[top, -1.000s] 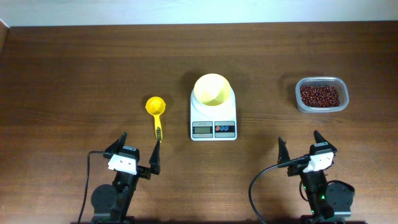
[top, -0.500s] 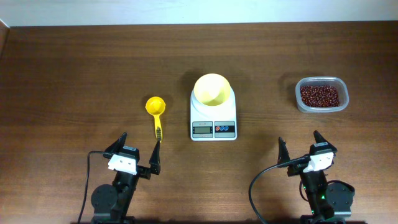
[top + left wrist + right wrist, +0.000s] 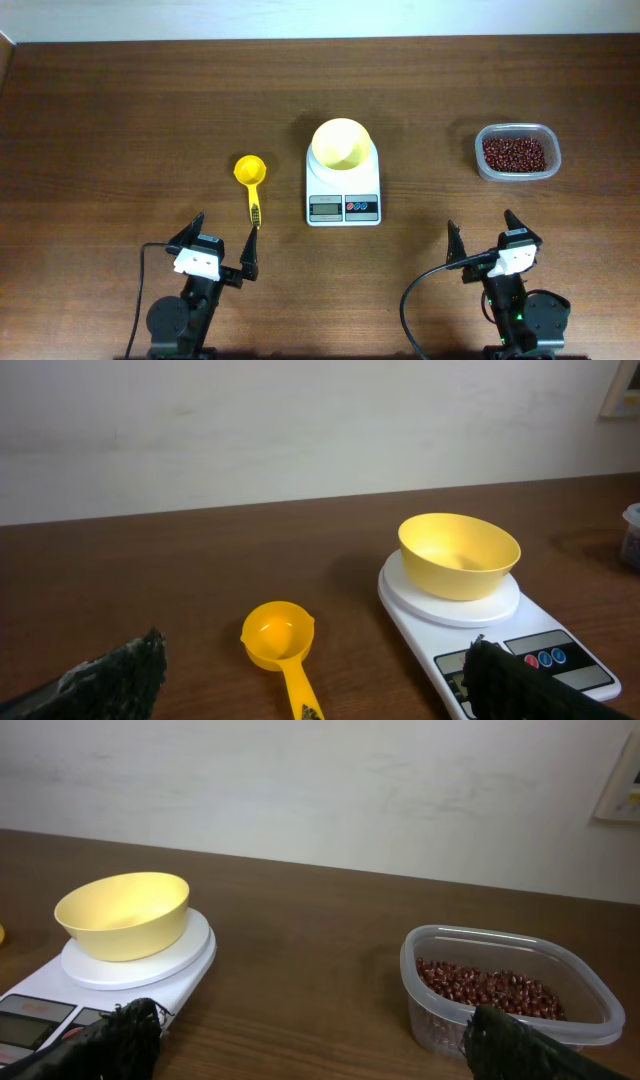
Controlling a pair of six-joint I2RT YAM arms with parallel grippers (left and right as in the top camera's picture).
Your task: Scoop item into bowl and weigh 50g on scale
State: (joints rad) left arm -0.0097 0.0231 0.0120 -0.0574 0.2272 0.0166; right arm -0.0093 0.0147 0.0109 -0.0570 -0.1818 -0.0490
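I need to next move my left gripper to the yellow scoop and close it on its cup's rim [image 3: 237, 168] [image 3: 245, 634], on the side away from the white scale.
The pale yellow bowl [image 3: 341, 143] stands empty on the white scale [image 3: 343, 195] at the table's middle; both also show in the left wrist view, the bowl [image 3: 459, 553] on the scale [image 3: 520, 650], and in the right wrist view, the bowl [image 3: 123, 913] on the scale [image 3: 60, 1000]. The dark reddish-brown beans [image 3: 515, 153] fill a clear container [image 3: 545, 150] at the right, seen in the right wrist view too [image 3: 490, 988]. A yellow scoop [image 3: 251, 180] lies left of the scale, also in the left wrist view [image 3: 280, 640]. My left gripper [image 3: 217, 243] is open and empty near the scoop's handle end. My right gripper [image 3: 483, 238] is open and empty, in front of the container.
The table's far edge meets a pale wall [image 3: 300, 430]. Cables run from both arm bases at the front edge [image 3: 410, 300].
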